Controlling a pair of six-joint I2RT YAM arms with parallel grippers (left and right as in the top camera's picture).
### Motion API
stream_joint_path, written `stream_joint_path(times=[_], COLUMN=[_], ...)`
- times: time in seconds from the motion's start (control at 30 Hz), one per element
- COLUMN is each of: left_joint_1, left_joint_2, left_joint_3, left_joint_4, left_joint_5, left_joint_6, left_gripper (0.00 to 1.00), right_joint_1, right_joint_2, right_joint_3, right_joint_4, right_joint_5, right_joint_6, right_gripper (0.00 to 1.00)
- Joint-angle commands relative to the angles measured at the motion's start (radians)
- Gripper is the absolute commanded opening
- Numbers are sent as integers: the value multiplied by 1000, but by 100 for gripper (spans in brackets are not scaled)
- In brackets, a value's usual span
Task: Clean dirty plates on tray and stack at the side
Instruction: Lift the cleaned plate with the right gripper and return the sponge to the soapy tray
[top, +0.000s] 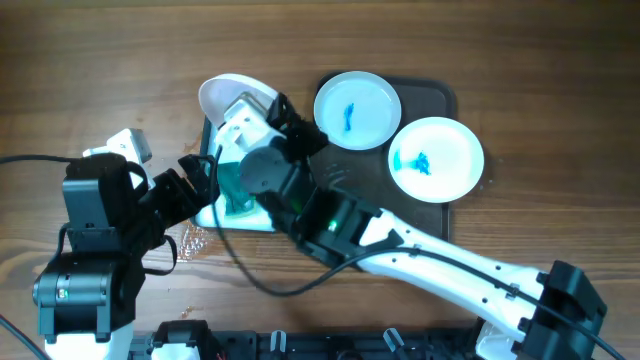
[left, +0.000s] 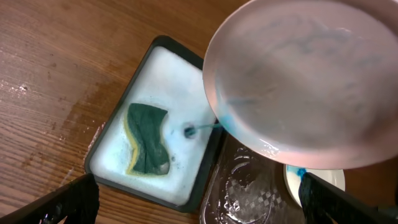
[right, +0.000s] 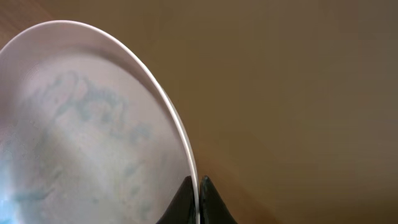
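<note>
Next, I set the white plate down on the bare wood (top: 508, 187) beside the dark tray, opposite the sponge tray, with my right gripper.
My right gripper (top: 262, 108) is shut on the rim of a white plate (top: 222, 90) and holds it tilted above the sponge tray. In the right wrist view the jaws (right: 196, 198) pinch the rim, and the plate (right: 81, 137) shows faint blue smears. In the left wrist view the held plate (left: 305, 81) drips blue liquid. Two more plates (top: 357, 110) (top: 436, 158) with blue smears lie on the dark tray (top: 442, 95). My left gripper (top: 197, 187) is open and empty beside the sponge tray; its fingers (left: 199, 205) are spread wide.
A small black-rimmed white tray (left: 180, 74) holds a green sponge (left: 149, 140) and foamy water. It also shows in the overhead view (top: 245, 218), left of the dark tray (left: 249, 186). Wet spots mark the wood at its left.
</note>
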Motion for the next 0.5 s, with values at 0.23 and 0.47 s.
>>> stream_joint_path(times=[0.23, 0.47], left_joint_1=[6, 6], left_joint_2=[-1, -1], left_joint_3=[12, 12], left_joint_4=[-1, 0], left_joint_5=[12, 12], left_joint_6=[-6, -6], left_gripper=[100, 100], right_joint_1=[35, 35], right_joint_2=[0, 0], right_joint_3=[14, 14], right_joint_4=[46, 47], right_joint_5=[90, 90], right_joint_6=[-111, -127], right_gripper=[4, 4])
